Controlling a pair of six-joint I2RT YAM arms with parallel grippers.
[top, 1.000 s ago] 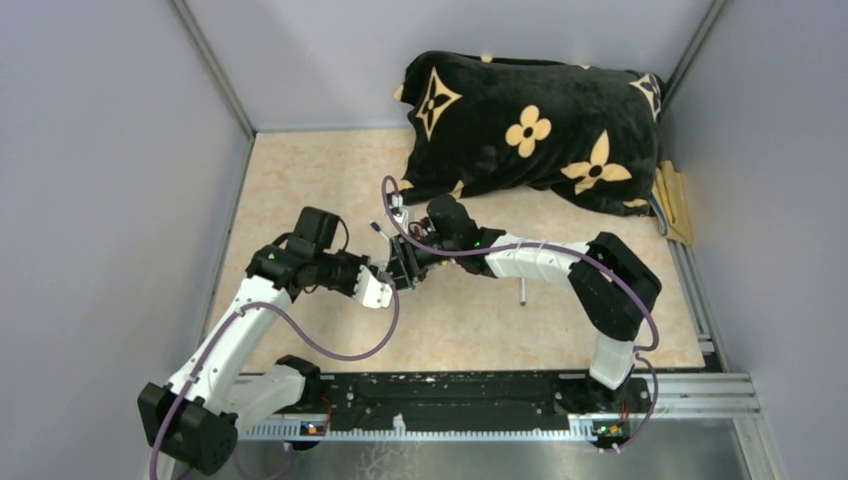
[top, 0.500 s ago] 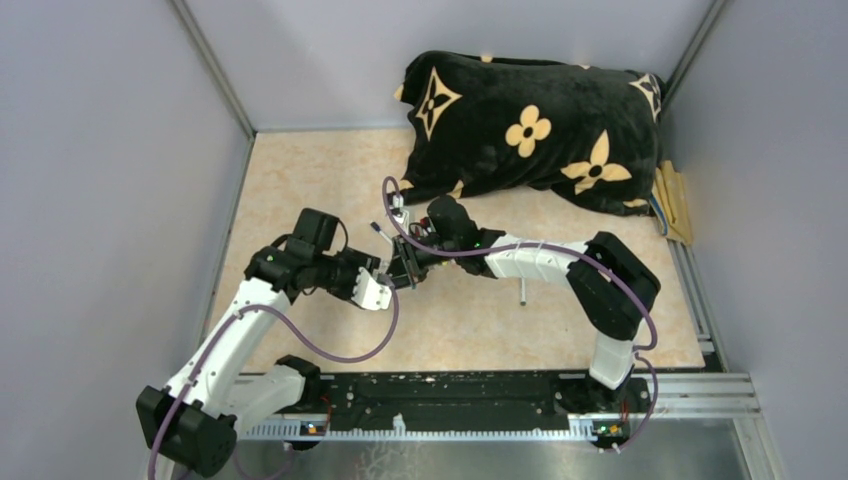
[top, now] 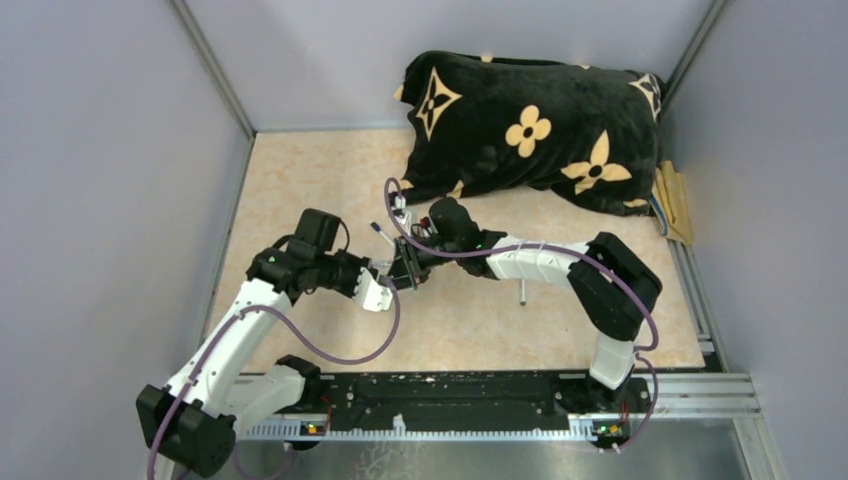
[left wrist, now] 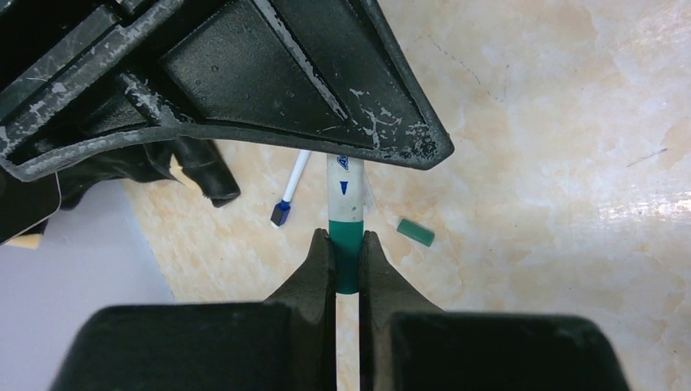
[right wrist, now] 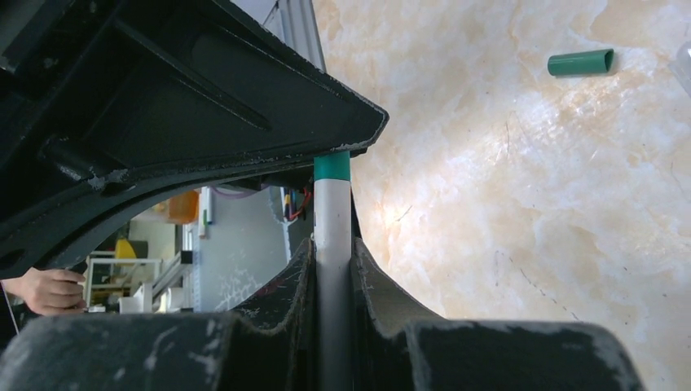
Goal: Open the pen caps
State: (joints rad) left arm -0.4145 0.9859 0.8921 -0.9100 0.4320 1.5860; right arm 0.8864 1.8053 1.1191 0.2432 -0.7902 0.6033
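Note:
Next, I release the white pen body from my right gripper on the table (top: 506, 282) close beside the thin pen, its tip toward the pillow.
One pen is held in the air between my two grippers. My left gripper (left wrist: 346, 241) is shut on its teal-green cap (left wrist: 345, 259). The white barrel (left wrist: 345, 192) runs from the cap into my right gripper (right wrist: 332, 249), which is shut on the barrel (right wrist: 332, 220). The cap (right wrist: 332, 167) still sits on the barrel's end. In the top view the left gripper (top: 384, 284) and right gripper (top: 408, 266) meet mid-table. A loose green cap (left wrist: 415, 232) lies on the table and also shows in the right wrist view (right wrist: 580, 63). A pen with a blue end (left wrist: 288, 195) lies nearby.
A black flower-patterned pillow (top: 535, 125) fills the back right of the beige table (top: 300, 180). Another thin pen (top: 521, 291) lies under the right forearm. Yellow cloth (top: 676, 205) lies at the right edge. Grey walls enclose the left, back and right sides.
The left arm has shifted slightly to the left. Both grippers keep their hold on the same pen.

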